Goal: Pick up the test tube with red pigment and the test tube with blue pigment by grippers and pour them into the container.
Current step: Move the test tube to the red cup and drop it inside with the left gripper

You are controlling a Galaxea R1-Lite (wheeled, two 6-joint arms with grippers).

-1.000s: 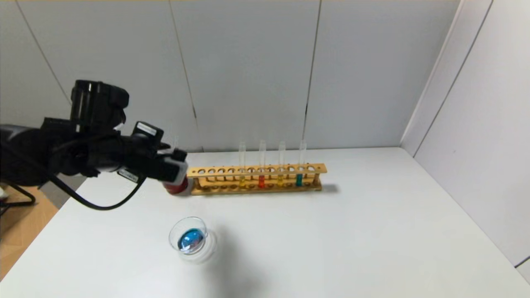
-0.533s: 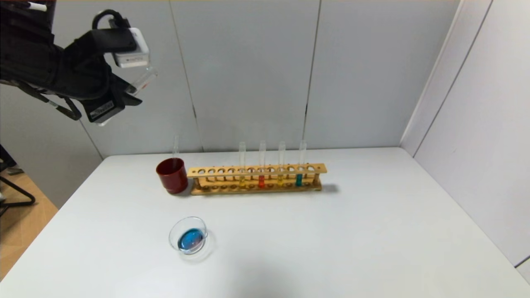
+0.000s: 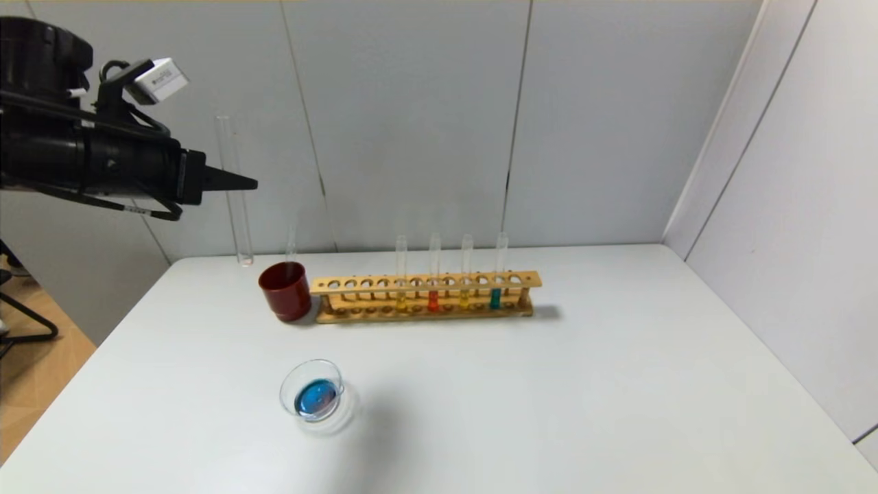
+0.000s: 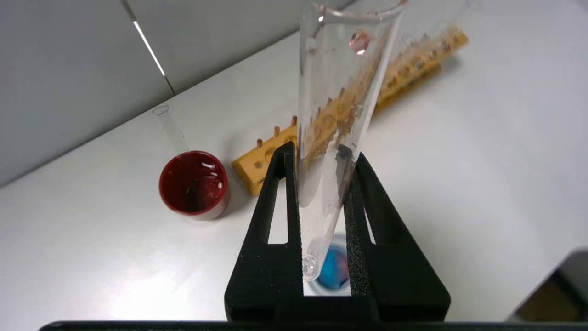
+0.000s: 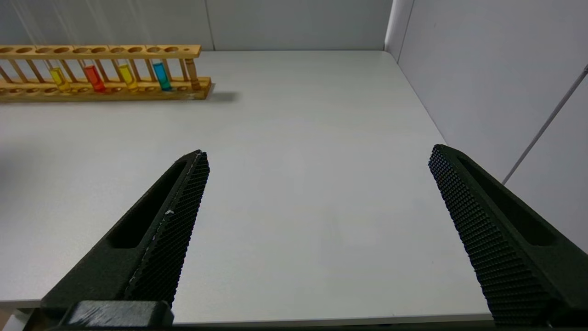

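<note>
Next, I let go of the empty clear test tube with my left gripper inside the dark red cup (image 3: 289, 276) (image 4: 195, 183), next to the tube standing there.
My left gripper (image 3: 241, 182) is high above the table's far left corner, shut on an empty clear test tube (image 3: 234, 199) that hangs upright. In the left wrist view the tube (image 4: 340, 92) sits between the jaws of the gripper (image 4: 322, 151), with a pink droplet near its mouth. The test tube with red pigment (image 3: 433, 300) and the test tube with blue pigment (image 3: 495, 298) stand in the wooden rack (image 3: 425, 283); both also show in the right wrist view (image 5: 94, 77) (image 5: 161, 76). The container (image 3: 312, 396), a glass dish, holds blue liquid. My right gripper (image 5: 319, 151) is open and empty over bare table.
A dark red cup (image 3: 285, 291) stands at the rack's left end with an empty tube (image 3: 291, 240) in it. Two yellow-liquid tubes (image 3: 401, 302) (image 3: 464, 299) are also in the rack. Grey walls close the back and the right side.
My left gripper rose from beside the red cup to high at the left. The tube it holds went from tilted to upright. The right arm has not moved.
</note>
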